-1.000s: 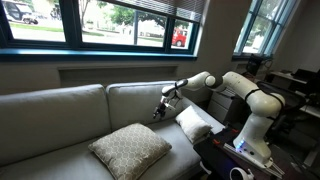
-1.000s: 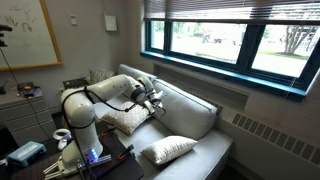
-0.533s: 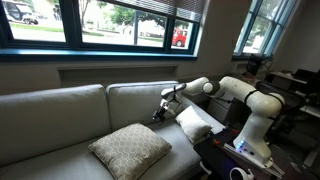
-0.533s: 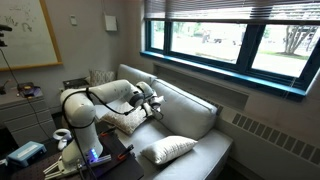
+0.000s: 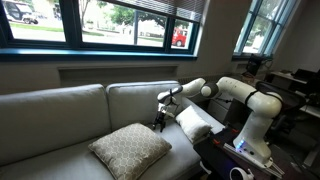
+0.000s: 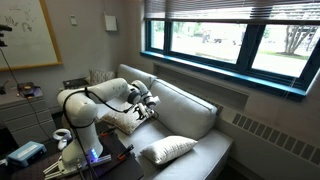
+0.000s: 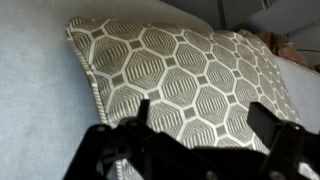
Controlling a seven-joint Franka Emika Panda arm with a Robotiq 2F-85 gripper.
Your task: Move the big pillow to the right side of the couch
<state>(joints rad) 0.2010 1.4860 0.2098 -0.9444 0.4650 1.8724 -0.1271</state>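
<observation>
The big pillow's cover along its side (image 5: 159, 136) (image 7: 168, 116) faces the small white pillow. Next, I close my gripper on it there, pinching the fabric between two corners.
The big pillow (image 5: 130, 150), tan with a lattice pattern, lies flat on the seat of the light grey-beige couch (image 5: 60, 110), near its front edge. In an exterior view it looks paler (image 6: 166, 150). It fills the wrist view (image 7: 180, 70). My gripper (image 5: 160, 118) hangs over the seat just beyond the pillow's near corner, between it and the small white pillow (image 5: 195, 122). It also shows in an exterior view (image 6: 150, 108). In the wrist view its two fingers (image 7: 205, 115) are spread apart above the patterned cover, with nothing between them.
The small white pillow leans at the couch end next to the robot base (image 5: 250, 125). A dark table with gear (image 5: 225, 160) stands in front of that end. Windows (image 5: 100, 20) run behind the couch back.
The gripper has moved a little down and toward the big pillow. The pillows have not moved.
</observation>
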